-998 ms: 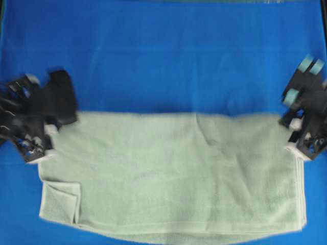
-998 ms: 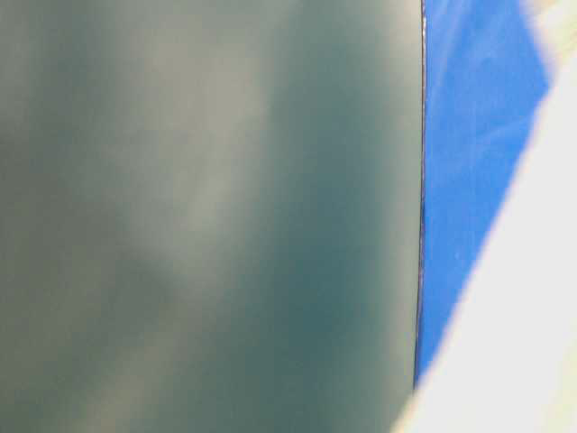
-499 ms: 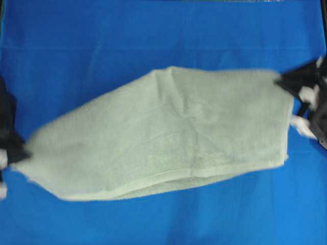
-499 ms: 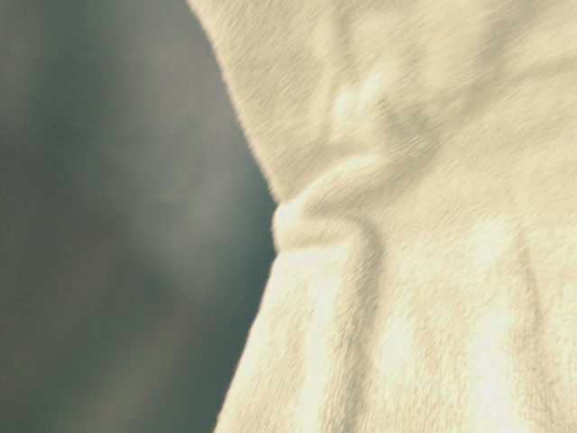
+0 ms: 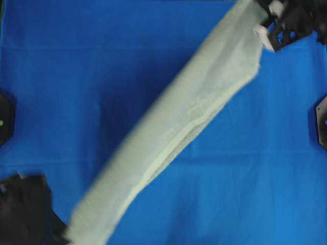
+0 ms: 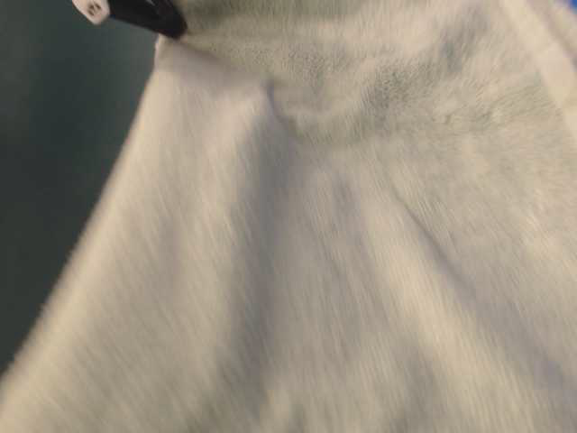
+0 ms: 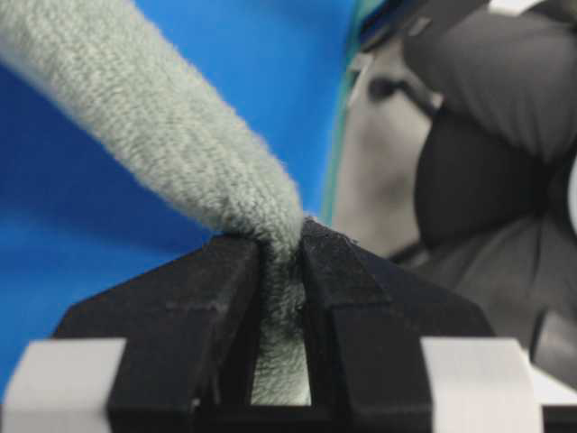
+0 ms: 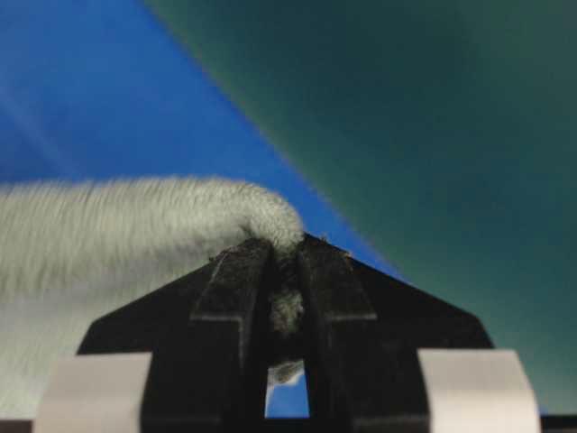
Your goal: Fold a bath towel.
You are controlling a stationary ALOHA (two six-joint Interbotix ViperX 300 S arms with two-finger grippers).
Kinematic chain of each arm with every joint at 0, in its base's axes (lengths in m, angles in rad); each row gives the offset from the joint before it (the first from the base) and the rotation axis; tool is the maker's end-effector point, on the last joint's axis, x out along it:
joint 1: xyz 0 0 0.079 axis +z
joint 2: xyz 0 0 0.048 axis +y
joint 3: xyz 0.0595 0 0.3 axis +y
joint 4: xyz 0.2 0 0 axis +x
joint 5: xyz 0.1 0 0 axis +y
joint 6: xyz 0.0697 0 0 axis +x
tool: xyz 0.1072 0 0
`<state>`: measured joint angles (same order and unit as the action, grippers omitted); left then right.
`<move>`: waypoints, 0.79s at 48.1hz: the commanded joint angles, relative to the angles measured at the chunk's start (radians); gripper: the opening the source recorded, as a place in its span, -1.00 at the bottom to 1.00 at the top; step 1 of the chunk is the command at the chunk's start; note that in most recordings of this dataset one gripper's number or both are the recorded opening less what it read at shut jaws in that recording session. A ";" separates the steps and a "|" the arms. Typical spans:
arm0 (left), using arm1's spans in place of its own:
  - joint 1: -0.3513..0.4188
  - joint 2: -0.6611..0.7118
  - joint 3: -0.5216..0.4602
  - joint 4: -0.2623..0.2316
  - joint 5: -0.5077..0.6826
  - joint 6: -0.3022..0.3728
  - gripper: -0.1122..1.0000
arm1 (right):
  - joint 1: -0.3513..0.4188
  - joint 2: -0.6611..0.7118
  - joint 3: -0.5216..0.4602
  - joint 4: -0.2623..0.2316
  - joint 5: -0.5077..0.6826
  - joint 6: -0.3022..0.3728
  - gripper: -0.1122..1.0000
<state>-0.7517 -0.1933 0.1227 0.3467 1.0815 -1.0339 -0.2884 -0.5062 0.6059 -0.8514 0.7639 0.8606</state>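
My left gripper is holding its end of the towel. It will let go of it on the blue table cover (image 5: 49,166) near that arm's black base.
The pale sage-green bath towel (image 5: 173,135) hangs stretched in the air as a long diagonal band from the bottom left to the top right of the overhead view. My left gripper (image 5: 59,236) is shut on its lower-left end; the left wrist view shows the towel (image 7: 180,135) pinched between the black jaws of that gripper (image 7: 281,248). My right gripper (image 5: 265,23) is shut on the upper-right end; in the right wrist view the towel (image 8: 135,225) is clamped in that gripper (image 8: 284,257). The table-level view is filled by the towel (image 6: 343,253).
The blue table cover (image 5: 102,76) lies beneath the towel. Black arm bases sit at the left edge (image 5: 5,120) and the right edge (image 5: 321,122). A dark green wall (image 8: 433,135) shows behind the table's far edge.
Both grippers lifted the towel off the table and swung it: the left end went down to the bottom left, the right end up to the top right. The towel now hangs as a narrow band.
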 commanded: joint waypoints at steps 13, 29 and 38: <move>-0.005 0.100 -0.179 0.077 -0.009 0.040 -0.61 | -0.014 -0.061 -0.002 0.009 0.028 -0.026 -0.62; 0.032 0.273 -0.414 0.137 -0.031 0.187 -0.61 | 0.276 -0.373 0.014 0.054 0.410 0.014 -0.62; 0.035 0.336 -0.483 0.137 0.009 0.273 -0.61 | 0.345 -0.324 0.031 0.020 0.512 0.063 -0.62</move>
<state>-0.7148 0.1611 -0.3252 0.4771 1.0738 -0.7639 0.0506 -0.8682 0.6443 -0.8084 1.2625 0.9158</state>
